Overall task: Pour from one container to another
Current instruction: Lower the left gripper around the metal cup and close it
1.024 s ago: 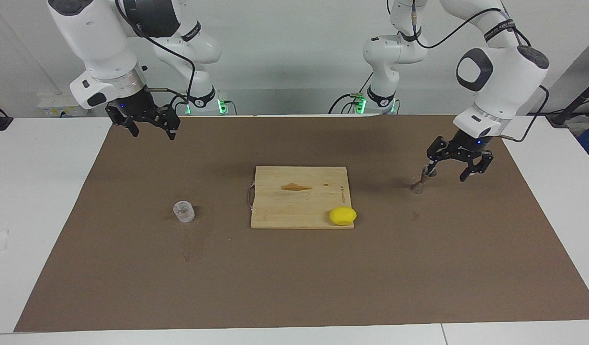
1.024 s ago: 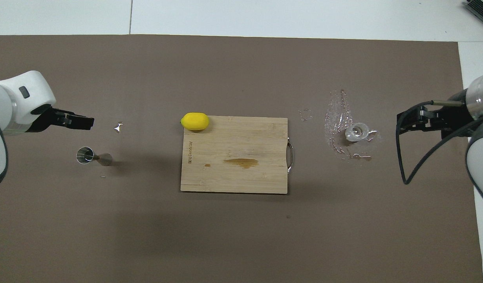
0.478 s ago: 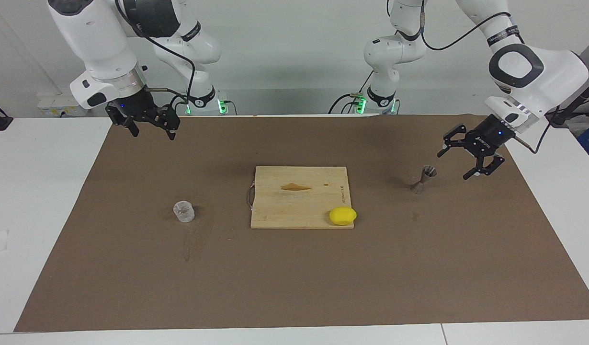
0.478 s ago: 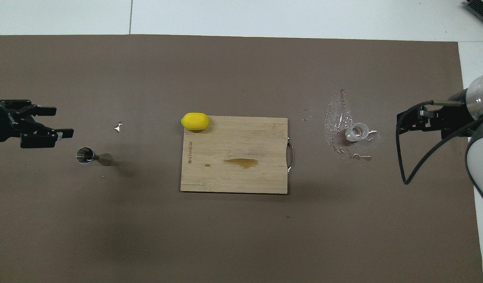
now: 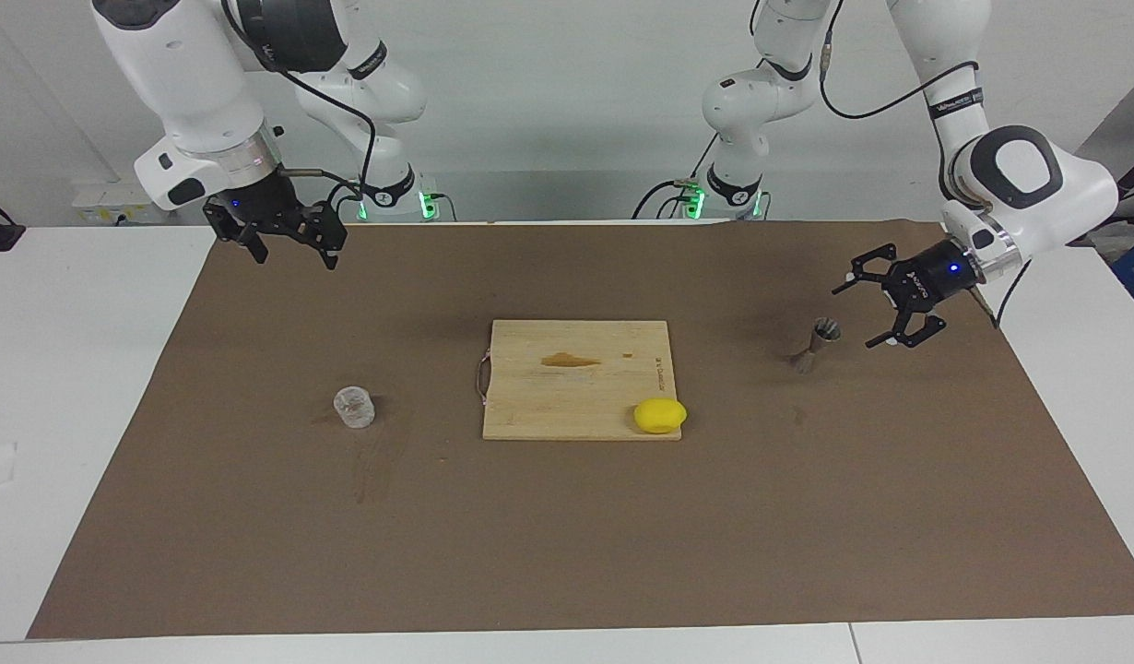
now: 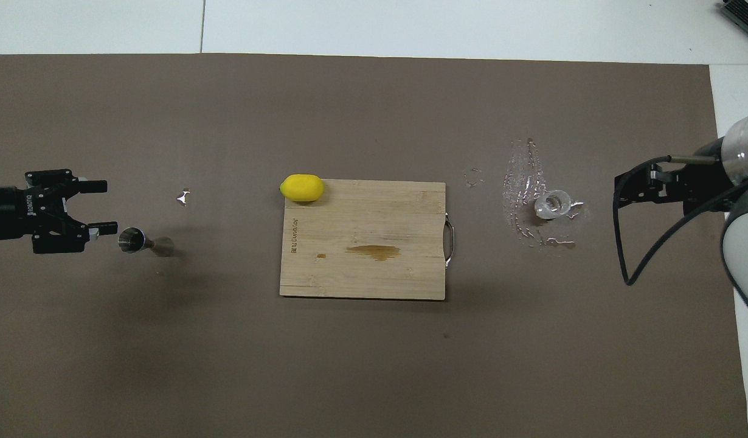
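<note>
The silvery hourglass jigger is next for my left gripper, which should go to it and close around the jigger's upper half (image 6: pixel 137 241), near its rim.
The clear textured glass cup (image 5: pixel 354 407) (image 6: pixel 552 204) stands on the brown mat toward the right arm's end. The silvery hourglass jigger (image 5: pixel 816 343) (image 6: pixel 134 239) stands upright toward the left arm's end. My left gripper (image 5: pixel 857 316) (image 6: pixel 105 207) is turned sideways, open and holding nothing, beside the jigger but well above its rim. My right gripper (image 5: pixel 293 258) (image 6: pixel 618 193) hangs open and holding nothing high above the right arm's end of the mat, well apart from the cup.
A wooden cutting board (image 5: pixel 576 406) (image 6: pixel 362 274) with a brown stain lies mid-table. A yellow lemon (image 5: pixel 660 415) (image 6: pixel 301 187) sits on its corner. Wet spill marks (image 6: pixel 523 182) surround the cup. A small shiny scrap (image 6: pixel 182 196) lies on the mat near the jigger.
My left gripper has swung off the jigger toward the left arm's end, turned sideways and come back beside it, well above its rim. The right arm has not moved.
</note>
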Controlling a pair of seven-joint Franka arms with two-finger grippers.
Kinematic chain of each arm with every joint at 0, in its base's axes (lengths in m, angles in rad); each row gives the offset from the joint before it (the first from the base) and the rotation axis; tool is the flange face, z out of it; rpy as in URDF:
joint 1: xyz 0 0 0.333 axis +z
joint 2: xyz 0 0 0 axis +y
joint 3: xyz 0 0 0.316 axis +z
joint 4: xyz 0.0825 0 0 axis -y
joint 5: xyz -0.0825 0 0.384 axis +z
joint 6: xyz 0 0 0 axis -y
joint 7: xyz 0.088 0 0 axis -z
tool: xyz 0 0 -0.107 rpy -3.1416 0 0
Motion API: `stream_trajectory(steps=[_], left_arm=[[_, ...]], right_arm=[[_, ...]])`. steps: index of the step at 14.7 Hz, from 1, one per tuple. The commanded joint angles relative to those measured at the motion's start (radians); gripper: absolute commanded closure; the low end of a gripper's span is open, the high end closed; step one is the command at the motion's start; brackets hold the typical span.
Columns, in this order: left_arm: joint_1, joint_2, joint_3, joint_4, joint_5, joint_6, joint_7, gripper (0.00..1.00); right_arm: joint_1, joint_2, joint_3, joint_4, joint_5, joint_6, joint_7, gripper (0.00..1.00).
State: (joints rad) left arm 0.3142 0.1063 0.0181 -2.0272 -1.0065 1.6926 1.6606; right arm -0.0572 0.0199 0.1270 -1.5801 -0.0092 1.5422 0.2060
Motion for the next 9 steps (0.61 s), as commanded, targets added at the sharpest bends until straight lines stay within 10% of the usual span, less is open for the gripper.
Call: stream_trajectory(steps=[1, 9], left_arm=[[0.077, 0.087, -0.007, 0.015, -0.090, -0.134, 0.178, 0.00], [0.120, 0.145, -0.007, -0.025, -0.112, -0.159, 0.663, 0.00]], right_arm=[[-0.012, -0.026, 0.008, -0.027, -0.006, 0.004, -0.019, 0.00], [-0.012, -0.026, 0.008, -0.027, -0.006, 0.004, -0.019, 0.00]])
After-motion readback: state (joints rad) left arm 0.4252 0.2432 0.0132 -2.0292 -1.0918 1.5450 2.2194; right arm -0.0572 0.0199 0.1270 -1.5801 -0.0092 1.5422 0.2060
